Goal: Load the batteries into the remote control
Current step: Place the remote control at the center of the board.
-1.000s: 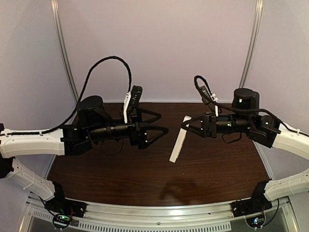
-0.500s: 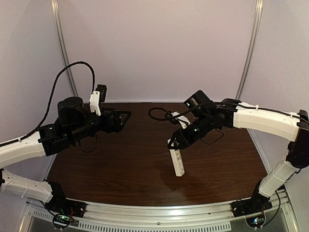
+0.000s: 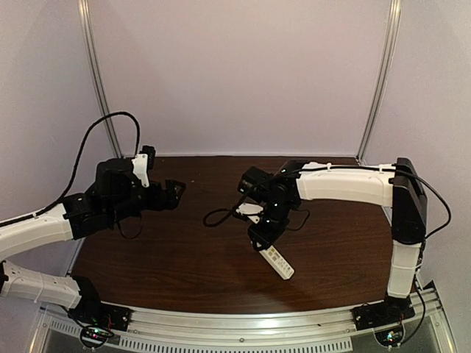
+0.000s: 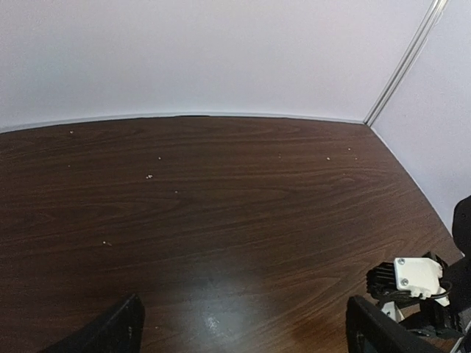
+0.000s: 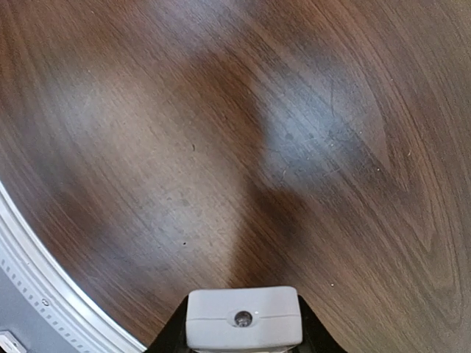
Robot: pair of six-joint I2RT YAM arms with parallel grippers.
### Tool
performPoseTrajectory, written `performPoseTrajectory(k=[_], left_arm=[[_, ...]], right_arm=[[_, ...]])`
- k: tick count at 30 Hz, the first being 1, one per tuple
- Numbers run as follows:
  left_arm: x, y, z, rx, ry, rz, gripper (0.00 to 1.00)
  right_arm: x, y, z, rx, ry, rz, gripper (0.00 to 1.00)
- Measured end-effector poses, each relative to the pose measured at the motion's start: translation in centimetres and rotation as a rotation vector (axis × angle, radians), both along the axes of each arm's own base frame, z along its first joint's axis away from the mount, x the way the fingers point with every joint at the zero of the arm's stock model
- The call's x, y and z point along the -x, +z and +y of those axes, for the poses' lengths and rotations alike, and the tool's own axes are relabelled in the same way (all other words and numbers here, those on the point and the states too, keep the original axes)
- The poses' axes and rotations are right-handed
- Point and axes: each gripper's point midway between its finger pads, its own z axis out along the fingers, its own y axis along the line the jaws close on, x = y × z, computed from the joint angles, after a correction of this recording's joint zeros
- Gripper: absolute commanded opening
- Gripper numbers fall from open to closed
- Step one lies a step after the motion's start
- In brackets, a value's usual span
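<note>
The remote control, now just above or on the table, will be put down flat by my right gripper on the dark wood table (image 3: 268, 262) near the metal rail.
The remote control (image 3: 278, 260) is a slim white bar, buttons up, slanting toward the near right just above or on the table. My right gripper (image 3: 260, 237) is shut on its far end. In the right wrist view the remote's end face (image 5: 243, 318) with a small round lens sits between the dark fingers (image 5: 310, 332). My left gripper (image 3: 174, 192) hangs open and empty over the left of the table; in its wrist view the gripper (image 4: 246, 340) has nothing between its fingertips (image 4: 118, 332). No batteries and no cover piece show in any view.
The dark wood table (image 3: 184, 257) has a metal rail (image 3: 243, 323) along its near edge, also seen in the right wrist view (image 5: 44, 287). A loose black cable (image 3: 221, 215) hangs by the right wrist. Pale walls close off the back and sides.
My right arm has swung from the right to the table's middle and lowered the remote, its free end now pointing near-right. My left arm has drawn back to the left.
</note>
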Motion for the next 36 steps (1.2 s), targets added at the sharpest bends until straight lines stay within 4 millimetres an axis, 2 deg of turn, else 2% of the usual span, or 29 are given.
performPoseTrajectory(k=[7, 14, 21, 25, 28, 36], left_arm=[[0.3, -0.8, 0.5, -0.008, 0.005, 0.008, 0.97], [0.8, -2.0, 0.9, -0.015, 0.004, 0.015, 0.97], [0.9, -2.3, 1.0, -0.013, 0.003, 0.007, 0.97], [0.9, -2.2, 1.1, -0.016, 0.001, -0.001, 0.97], [0.9, -2.2, 1.1, -0.017, 0.001, -0.003, 0.97], [0.9, -2.3, 1.1, -0.019, -0.002, 0.002, 0.98]], right_arm=[[-0.6, -2.5, 0.6, 0.095, 0.021, 0.027, 0.27], [-1.0, -4.0, 1.1, 0.143, 0.023, 0.053, 0.30], [-1.1, -5.3, 1.6, 0.180, 0.029, 0.069, 0.36], [-1.1, -5.9, 1.7, 0.193, 0.034, 0.074, 0.44], [-1.2, -6.7, 2.0, 0.192, 0.035, 0.074, 0.53], [-1.4, -6.7, 3.1, 0.159, 0.035, 0.055, 0.70]])
